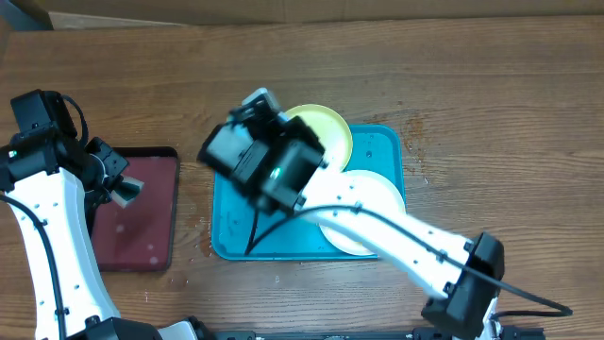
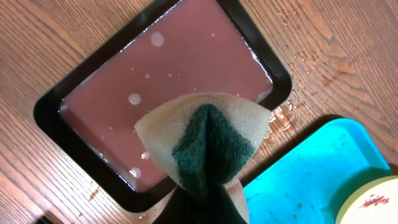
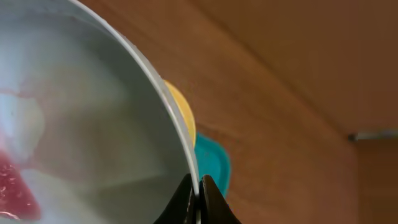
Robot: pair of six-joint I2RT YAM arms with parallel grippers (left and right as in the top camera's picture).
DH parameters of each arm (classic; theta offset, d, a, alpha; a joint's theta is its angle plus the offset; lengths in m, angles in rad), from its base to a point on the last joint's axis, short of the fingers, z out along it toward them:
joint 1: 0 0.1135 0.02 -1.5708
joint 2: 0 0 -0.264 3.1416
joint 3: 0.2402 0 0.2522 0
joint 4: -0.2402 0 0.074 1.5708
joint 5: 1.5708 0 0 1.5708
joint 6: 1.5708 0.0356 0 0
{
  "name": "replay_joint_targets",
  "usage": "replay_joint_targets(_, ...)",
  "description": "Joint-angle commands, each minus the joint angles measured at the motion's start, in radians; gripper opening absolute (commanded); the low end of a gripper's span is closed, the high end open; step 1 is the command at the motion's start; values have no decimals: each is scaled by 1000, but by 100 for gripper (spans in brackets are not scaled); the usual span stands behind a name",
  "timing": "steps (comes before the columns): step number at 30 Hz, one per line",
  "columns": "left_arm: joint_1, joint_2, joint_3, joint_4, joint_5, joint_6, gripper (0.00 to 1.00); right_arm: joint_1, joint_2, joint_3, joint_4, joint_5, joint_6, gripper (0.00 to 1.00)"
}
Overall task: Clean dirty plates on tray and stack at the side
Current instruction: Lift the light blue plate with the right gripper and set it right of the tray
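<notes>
My right gripper should set the light blue plate down on bare wood [image 1: 444, 134] [image 3: 256, 179], by the corner of the turquoise tray that is nearest the yellow-green plate.
The turquoise tray [image 1: 382, 151] lies mid-table. On it are the yellow-green plate [image 1: 326, 127] at the back and the white plate [image 1: 373, 203] at the right. My right gripper [image 3: 199, 183] is shut on the rim of the light blue plate [image 3: 93, 124], held tilted above the tray; a red smudge [image 3: 15, 190] is on the plate. In the overhead view the right wrist [image 1: 264, 161] hides this plate. My left gripper [image 2: 202, 208] is shut on a yellow sponge with a green pad [image 2: 205, 140], over the back half of the dark red tray [image 2: 168, 81].
The dark red tray [image 1: 142, 212] holds soapy liquid and lies left of the turquoise tray [image 2: 311, 174]. Water drops lie on the wood between them. The yellow-green plate [image 2: 373, 199] shows a red smudge. Bare wooden table lies to the right and at the back.
</notes>
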Motion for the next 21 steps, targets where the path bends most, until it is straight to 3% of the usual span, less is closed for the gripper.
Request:
replay_joint_targets(1,15,6,-6,4,9,-14,4,87,-40,30,-2,308,-119,4)
replay_joint_targets(7,60,6,-6,2,14,-17,4,165,-40,30,-1,486,-153,4)
replay_joint_targets(21,77,6,-6,0,34,-16,4,166,-40,30,3,468,-157,4)
